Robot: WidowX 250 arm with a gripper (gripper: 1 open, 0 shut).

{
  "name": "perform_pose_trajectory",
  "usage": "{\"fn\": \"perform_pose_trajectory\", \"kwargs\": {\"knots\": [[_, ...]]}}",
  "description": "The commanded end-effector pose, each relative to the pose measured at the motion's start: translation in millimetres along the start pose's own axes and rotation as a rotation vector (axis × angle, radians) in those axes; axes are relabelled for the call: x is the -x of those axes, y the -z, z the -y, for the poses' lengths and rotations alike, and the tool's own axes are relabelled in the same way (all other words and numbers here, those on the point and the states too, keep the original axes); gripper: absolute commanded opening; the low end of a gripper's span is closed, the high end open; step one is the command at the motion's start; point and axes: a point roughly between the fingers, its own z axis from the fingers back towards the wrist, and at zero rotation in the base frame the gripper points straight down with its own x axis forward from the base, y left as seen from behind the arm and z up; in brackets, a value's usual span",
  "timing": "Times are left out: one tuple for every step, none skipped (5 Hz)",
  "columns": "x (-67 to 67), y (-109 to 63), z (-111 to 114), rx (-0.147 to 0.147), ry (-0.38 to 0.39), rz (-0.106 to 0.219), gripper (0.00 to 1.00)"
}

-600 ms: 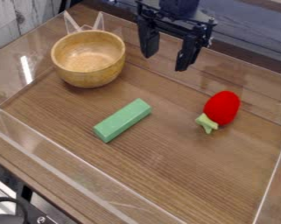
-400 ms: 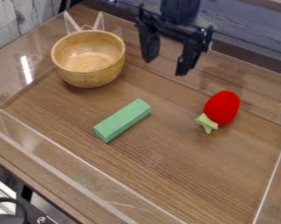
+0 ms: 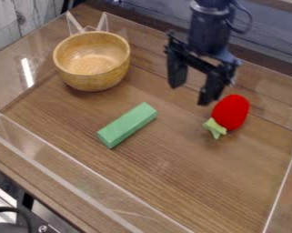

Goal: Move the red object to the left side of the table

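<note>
My gripper is going to close around the middle of the strawberry toy's red body (image 3: pixel 232 110), behind its green leafy end.
The red object (image 3: pixel 229 114), a strawberry toy with a green leafy end pointing toward the front, lies on the right part of the wood-grain table (image 3: pixel 173 173). My gripper (image 3: pixel 192 84) hangs open just left of and behind it, black fingers pointing down with an empty gap between them. Its right finger (image 3: pixel 213 91) stands close to the strawberry's upper left side; whether they touch cannot be told.
A wooden bowl (image 3: pixel 92 60) sits at the back left. A green rectangular block (image 3: pixel 127 125) lies diagonally near the middle. Low clear plastic walls (image 3: pixel 15 146) border the tabletop on all sides.
The gripper has moved right and toward the front, dropping from the back of the table to just beside the strawberry. It stayed open. Nothing else moved.
</note>
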Motion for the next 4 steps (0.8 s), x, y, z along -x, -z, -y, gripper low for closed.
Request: {"fn": "perform_pose_trajectory", "kwargs": {"knots": [[-16.9, -3.1, 14.4, -0.012, 0.078, 0.052, 1.0], [-25.8, 4.1, 26.8, -0.014, 0.111, 0.069, 1.0], [-36.7, 9.0, 36.2, -0.014, 0.125, 0.084, 1.0], [-45.9, 14.1, 40.3, -0.014, 0.133, 0.091, 1.0]]}}
